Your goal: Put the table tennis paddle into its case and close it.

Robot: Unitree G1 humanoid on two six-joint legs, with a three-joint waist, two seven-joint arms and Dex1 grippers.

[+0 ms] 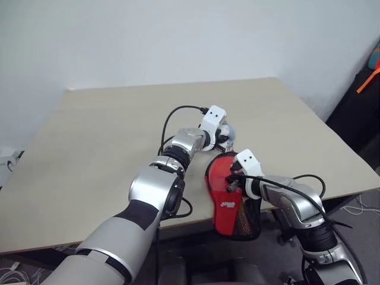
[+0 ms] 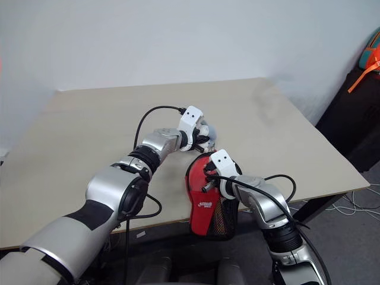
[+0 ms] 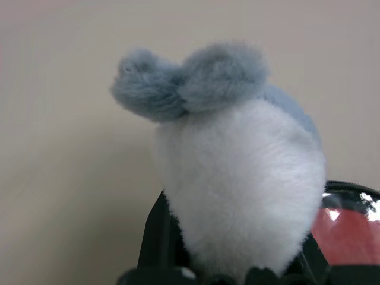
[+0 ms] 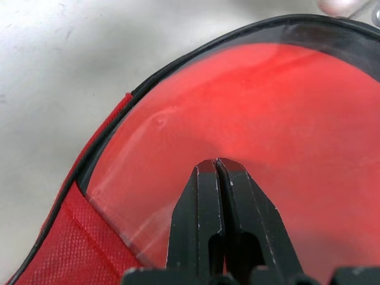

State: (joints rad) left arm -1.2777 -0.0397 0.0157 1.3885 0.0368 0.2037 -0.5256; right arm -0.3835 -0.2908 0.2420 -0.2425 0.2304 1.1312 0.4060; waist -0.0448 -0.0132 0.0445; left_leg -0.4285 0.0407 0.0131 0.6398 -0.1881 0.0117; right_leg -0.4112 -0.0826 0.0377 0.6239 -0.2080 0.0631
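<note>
My left gripper needs to set the plush toy free on the table (image 1: 257, 151) just past my right gripper, by the far rim of the case, where I need to let it go.
The case (image 1: 228, 209), red fabric and black mesh with black piping, lies at the table's front edge with its lower end hanging over it. Through its see-through face I see the red rubber of the table tennis paddle (image 4: 285, 119); the handle is hidden. My right gripper (image 4: 216, 163) is shut, with its tips resting on that see-through face over the red rubber. Just beyond the case's far rim, my left gripper (image 1: 227, 138) is shut on a fluffy white and grey plush toy (image 3: 237, 196). I cannot tell whether the plush toy is tied to the case.
The beige table (image 1: 107, 136) stretches far and left of the case. A dark bag with an orange strap (image 1: 367, 80) stands at the right past the table. Cables (image 1: 362, 206) lie on the floor below the right edge.
</note>
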